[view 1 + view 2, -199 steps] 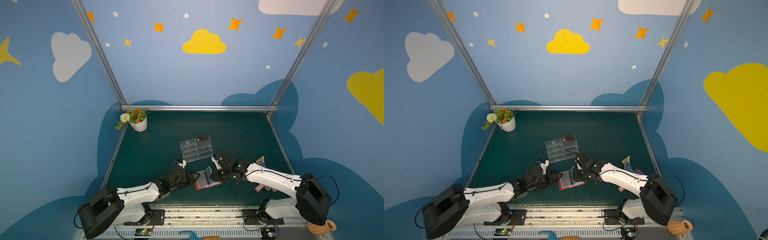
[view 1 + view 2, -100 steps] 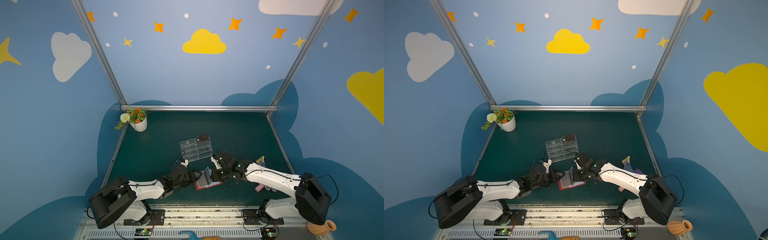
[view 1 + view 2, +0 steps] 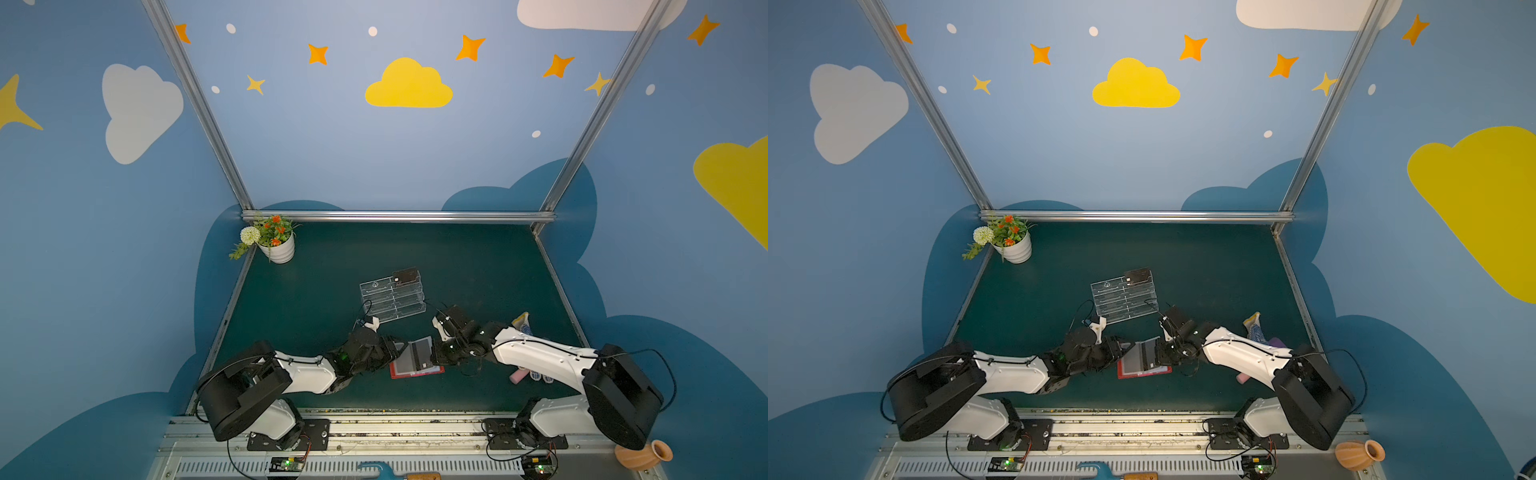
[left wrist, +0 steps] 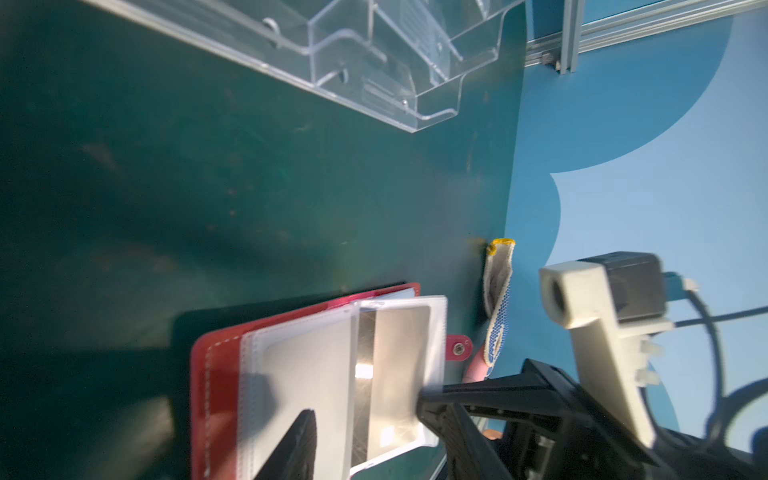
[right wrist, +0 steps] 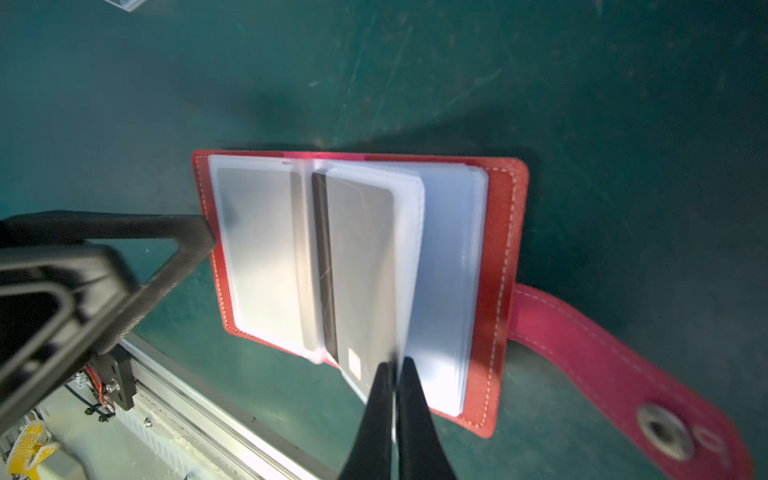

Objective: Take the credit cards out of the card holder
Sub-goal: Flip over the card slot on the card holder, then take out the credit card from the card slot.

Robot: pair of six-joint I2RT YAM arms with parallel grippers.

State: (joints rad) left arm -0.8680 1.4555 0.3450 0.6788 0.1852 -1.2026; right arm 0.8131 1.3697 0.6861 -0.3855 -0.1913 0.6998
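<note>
The sleeve stands tilted above the page below, so the robot's right gripper will lay it flat and pinch its edge (image 5: pixel 409 276) before the left gripper pulls the card out.
The red card holder (image 3: pixel 415 371) (image 3: pixel 1144 372) (image 5: pixel 505 249) lies open near the table's front edge. My right gripper (image 5: pixel 395 368) (image 3: pixel 434 357) is shut on the edge of one clear sleeve page (image 5: pixel 409 232) and holds it lifted. Inside that sleeve sits a card (image 5: pixel 361 257) with a chip and a dark stripe. My left gripper (image 4: pixel 374 424) (image 3: pixel 395 349) is open, one of its fingers (image 5: pixel 195 232) at the outer edge of the holder's left page (image 5: pixel 257 249). Another dark card (image 3: pixel 405 276) stands in the acrylic stand's top tier.
A clear acrylic tiered stand (image 3: pixel 392 297) stands just behind the holder. A flower pot (image 3: pixel 278 247) is at the back left. A glove (image 3: pixel 521 322) and a pink thing (image 3: pixel 517 376) lie by the right arm. The holder's snap tab (image 5: pixel 602 357) sticks out sideways.
The left arm's rear links have swung in towards the table while its gripper stayed beside the holder. The right gripper still holds the sleeve page and has moved to the right, folding the page over that way.
</note>
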